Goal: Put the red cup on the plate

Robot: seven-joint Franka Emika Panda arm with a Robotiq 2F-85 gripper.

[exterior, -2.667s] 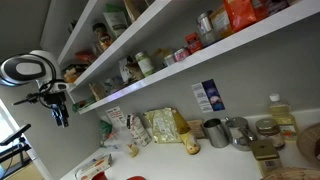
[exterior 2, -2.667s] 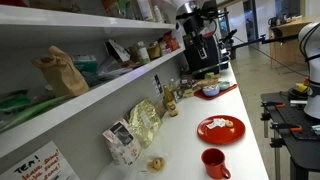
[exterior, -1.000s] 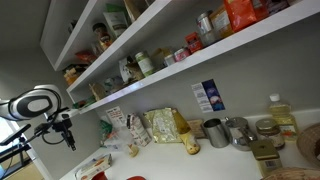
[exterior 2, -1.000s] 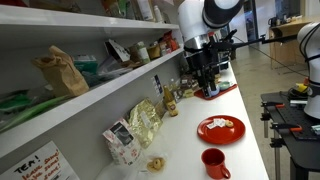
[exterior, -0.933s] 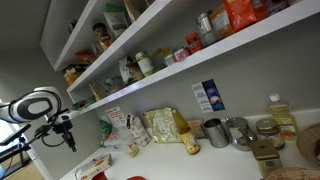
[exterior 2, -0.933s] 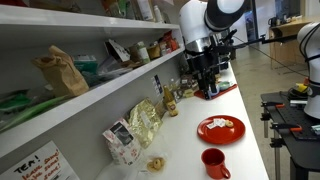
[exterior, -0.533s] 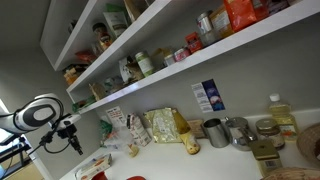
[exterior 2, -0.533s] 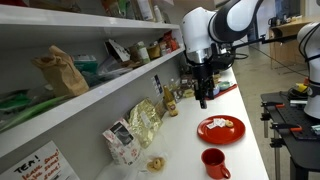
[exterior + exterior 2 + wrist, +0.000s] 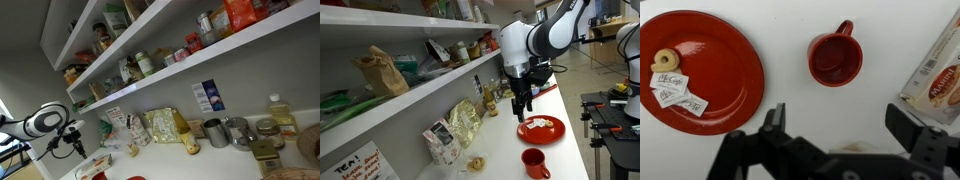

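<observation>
The robot's gripper will next go to the red cup's rim (image 9: 102,175) (image 9: 810,64), on the side nearest the red plate, and close there.
The red cup (image 9: 835,59) stands upright and empty on the white counter, its handle pointing to the top of the wrist view; it also shows in an exterior view (image 9: 534,163). The red plate (image 9: 698,72) lies to its left in the wrist view and holds a small ring biscuit and white sachets; it shows in an exterior view too (image 9: 540,128). My gripper (image 9: 840,122) is open and empty, hanging above the counter below the cup in the wrist view. In an exterior view (image 9: 523,105) it hovers above the plate's far side; it also shows in the other (image 9: 77,145).
A snack packet (image 9: 937,78) lies at the right of the wrist view. Food bags (image 9: 463,122) stand against the wall under shelves full of groceries. Grey metal canisters (image 9: 228,132) and a bottle stand further along the counter. A coffee machine (image 9: 524,50) stands at the far end.
The arm has come down and moved along the counter toward the plate and cup over the last seconds. The gripper stays open. Cup and plate have not moved.
</observation>
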